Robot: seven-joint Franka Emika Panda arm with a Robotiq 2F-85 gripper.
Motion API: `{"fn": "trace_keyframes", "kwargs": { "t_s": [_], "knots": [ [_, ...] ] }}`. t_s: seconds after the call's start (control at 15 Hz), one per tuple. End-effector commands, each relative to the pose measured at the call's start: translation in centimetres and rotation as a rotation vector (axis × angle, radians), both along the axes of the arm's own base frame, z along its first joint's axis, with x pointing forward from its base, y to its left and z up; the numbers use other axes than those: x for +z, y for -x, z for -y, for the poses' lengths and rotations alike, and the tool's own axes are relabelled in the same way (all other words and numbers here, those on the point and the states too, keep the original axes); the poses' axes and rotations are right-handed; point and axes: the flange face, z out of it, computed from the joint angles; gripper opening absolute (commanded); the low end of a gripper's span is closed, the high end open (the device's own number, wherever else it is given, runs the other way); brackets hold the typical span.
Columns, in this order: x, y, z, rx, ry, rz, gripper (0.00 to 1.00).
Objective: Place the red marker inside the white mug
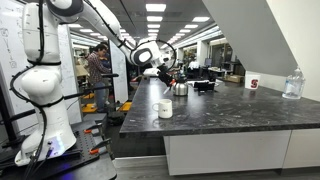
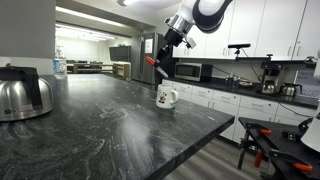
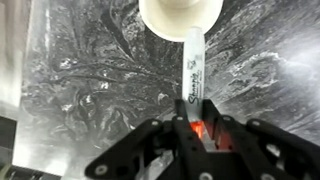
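Note:
Next, my gripper lets go of the red marker inside the white mug (image 1: pixel 166 105) (image 3: pixel 181 10) near the counter edge, so that it leans on the mug's rim.
The white mug (image 2: pixel 167 96) stands on the dark marble counter (image 2: pixel 110 125), near its edge; it also shows in an exterior view (image 1: pixel 163 109) and at the top of the wrist view (image 3: pixel 180 15). My gripper (image 3: pixel 196 128) is shut on the red marker (image 3: pixel 192 70), a Sharpie whose barrel sticks out from the jaws with its far end at the mug's rim. In an exterior view the gripper (image 2: pixel 166 52) hangs above the mug with the marker (image 2: pixel 157 66) tilted below it. In an exterior view the gripper (image 1: pixel 160 66) is high over the counter.
A shiny metal kettle (image 2: pixel 22 95) stands on the counter, also visible in an exterior view (image 1: pixel 180 88). A white cup with a red logo (image 1: pixel 253 83) and a clear water bottle (image 1: pixel 293 84) stand farther along. The counter edge runs close to the mug.

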Motion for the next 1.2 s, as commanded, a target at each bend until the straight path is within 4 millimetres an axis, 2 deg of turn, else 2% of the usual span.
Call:
{"fn": "trace_keyframes", "kwargs": {
  "t_s": [0.0,0.53,0.8,1.13],
  "knots": [
    [-0.5,0.9,0.8,-0.002,0.002,0.01,0.06],
    [-3.1,2.3,2.8,-0.024,0.045,-0.01,0.06],
    [-4.7,2.6,2.0,-0.012,0.043,-0.014,0.06],
    [-5.5,2.0,1.2,-0.024,0.03,0.012,0.06]
  ]
}}
